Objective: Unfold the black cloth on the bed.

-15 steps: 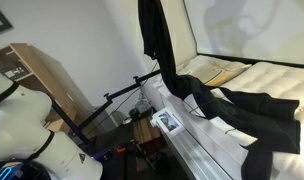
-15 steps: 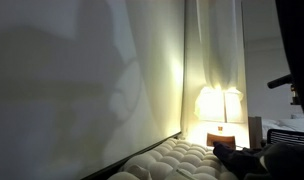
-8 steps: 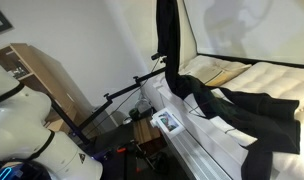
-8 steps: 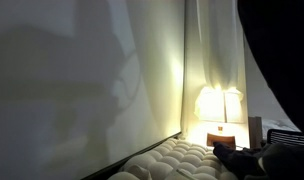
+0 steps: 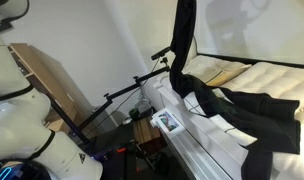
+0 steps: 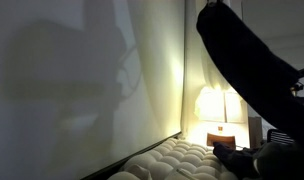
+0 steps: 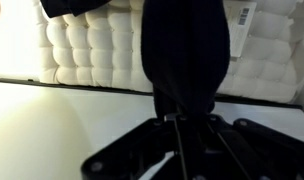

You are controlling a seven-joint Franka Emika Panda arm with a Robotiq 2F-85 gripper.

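My gripper is going to release the bunched black cloth on the bed's back edge (image 5: 218, 72) next to the white wall.
The black cloth (image 5: 250, 112) lies partly spread on the white quilted bed (image 5: 277, 78). One end is pulled up in a long strand (image 5: 182, 40) that runs out of the top of an exterior view. In an exterior view it hangs as a wide dark diagonal band (image 6: 247, 75) above the mattress (image 6: 172, 160). In the wrist view my gripper (image 7: 182, 117) is shut on the cloth (image 7: 187, 50), which hangs straight down from it over the mattress (image 7: 92, 40). The gripper itself is out of frame in one exterior view, and its fingertips just show at the top edge of the other.
A brown wooden shelf unit (image 5: 47, 75) stands beside the white robot base (image 5: 22, 125). A black stand (image 5: 122, 95) and a small box (image 5: 167, 122) sit by the bed's near side. A lit lamp (image 6: 220, 105) glows behind the bed by pale curtains.
The lifted strand of cloth has swung sideways toward the bed and stands lower. In the other exterior view the cloth now crosses the frame as a broad band.
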